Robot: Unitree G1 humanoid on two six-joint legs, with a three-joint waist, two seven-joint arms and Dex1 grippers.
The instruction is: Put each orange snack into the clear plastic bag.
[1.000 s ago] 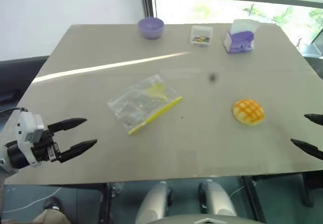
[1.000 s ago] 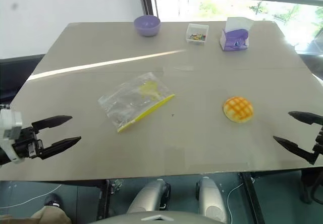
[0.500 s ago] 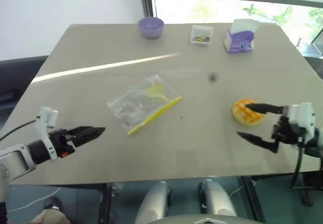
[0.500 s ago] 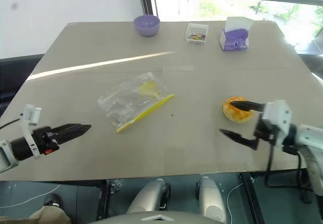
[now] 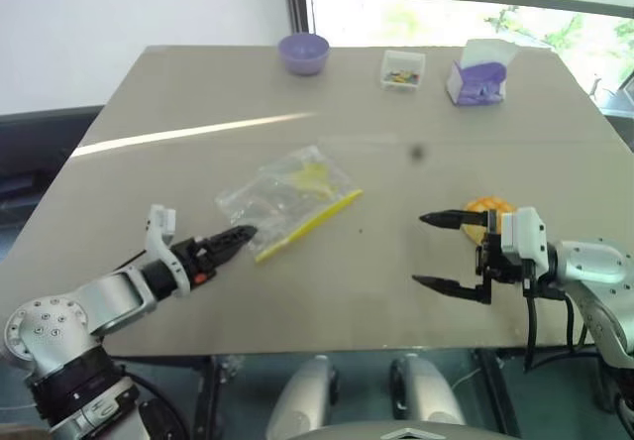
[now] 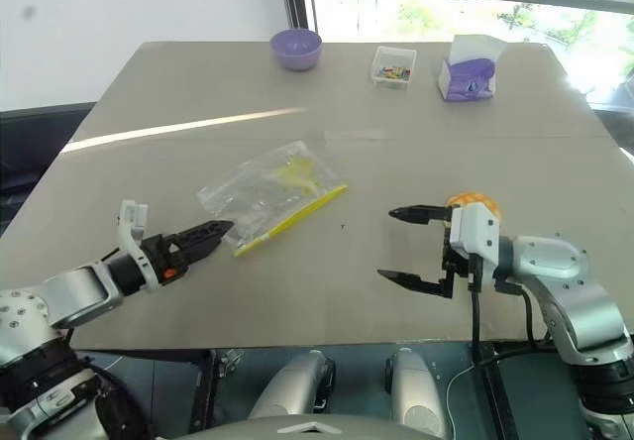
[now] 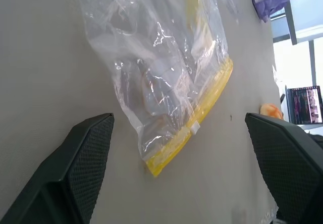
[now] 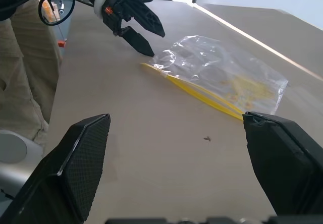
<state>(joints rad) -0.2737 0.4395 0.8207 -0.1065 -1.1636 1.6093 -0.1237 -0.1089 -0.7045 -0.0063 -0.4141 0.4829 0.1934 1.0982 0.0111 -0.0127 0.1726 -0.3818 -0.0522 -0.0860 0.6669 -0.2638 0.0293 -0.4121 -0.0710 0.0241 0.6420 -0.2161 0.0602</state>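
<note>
My left gripper will pinch the bag (image 5: 265, 214) behind its yellow seal strip and slide the bag straighter, as the strip slants, far from my right gripper.
The orange snack (image 5: 489, 205), a domed bun with a grid top, sits right of the table's middle, partly hidden behind my right gripper's upper finger. My right gripper (image 5: 420, 250) is open, lies level and points left, its fingertips past the bun with nothing between them. The clear plastic bag (image 5: 287, 197) lies flat at the table's middle, its yellow seal strip (image 7: 202, 118) on the near right edge. My left gripper (image 8: 156, 43) is open, low over the table, its tips just short of the bag's near left corner. From the left wrist, the bag (image 7: 161, 77) lies between the fingers.
At the table's far edge stand a purple bowl (image 5: 304, 53), a small clear box of colourful bits (image 5: 401, 68) and a purple-and-white tissue box (image 5: 477, 75). A person's beige trousers (image 8: 20, 82) show beyond the table's near edge, by my left arm.
My right gripper swung left from the table's right edge, past the bun. My left gripper rolled over and moved right and forward, up to the bag's corner.
</note>
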